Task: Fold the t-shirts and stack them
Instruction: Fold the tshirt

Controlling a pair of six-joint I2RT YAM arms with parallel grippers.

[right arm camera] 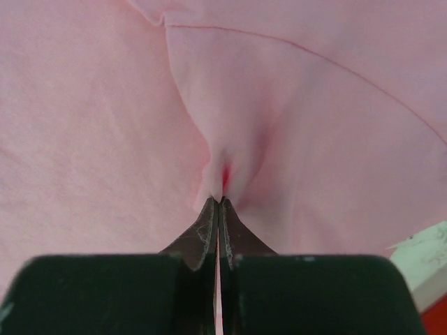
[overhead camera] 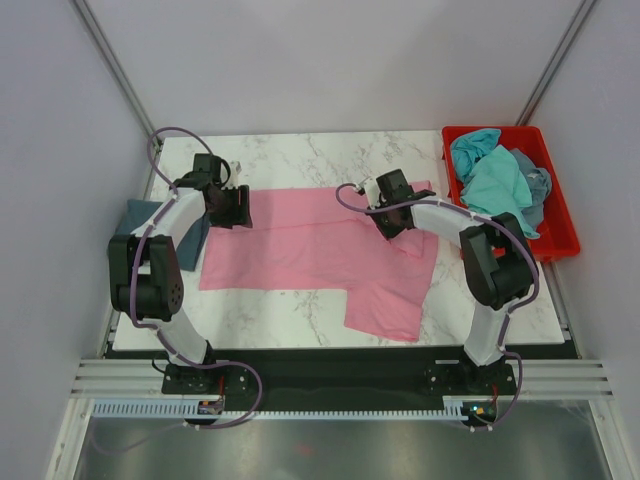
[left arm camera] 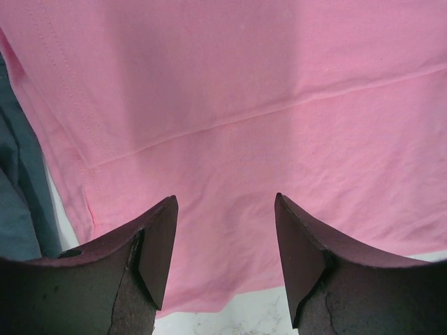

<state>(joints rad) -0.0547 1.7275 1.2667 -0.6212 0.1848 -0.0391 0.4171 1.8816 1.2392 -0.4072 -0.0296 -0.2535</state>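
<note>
The pink t-shirt's folded-over sleeve is bunched up at my right gripper's fingers. My right gripper should open, take the sleeve's corner [right arm camera: 203,194] and spread the sleeve flat.
A pink t-shirt [overhead camera: 300,250] lies spread across the marble table, one sleeve hanging toward the near edge. My right gripper [right arm camera: 220,201] is shut on a pinched fold of the pink t-shirt [right arm camera: 105,125] near its right end [overhead camera: 392,222]. My left gripper [left arm camera: 225,209] stands open over the pink t-shirt [left arm camera: 265,84] at its left edge [overhead camera: 236,208], nothing between its fingers. A slate-blue t-shirt [overhead camera: 185,235] lies folded at the table's left, partly under the left arm; its dark cloth [left arm camera: 21,188] shows at the left of the left wrist view. Turquoise and grey-blue t-shirts [overhead camera: 495,180] lie crumpled in the crate.
A red plastic crate [overhead camera: 560,235] stands at the table's right rear corner, close to the right arm. White marble table [overhead camera: 290,305] shows in front of the pink cloth and behind it. Grey walls with metal posts enclose the table.
</note>
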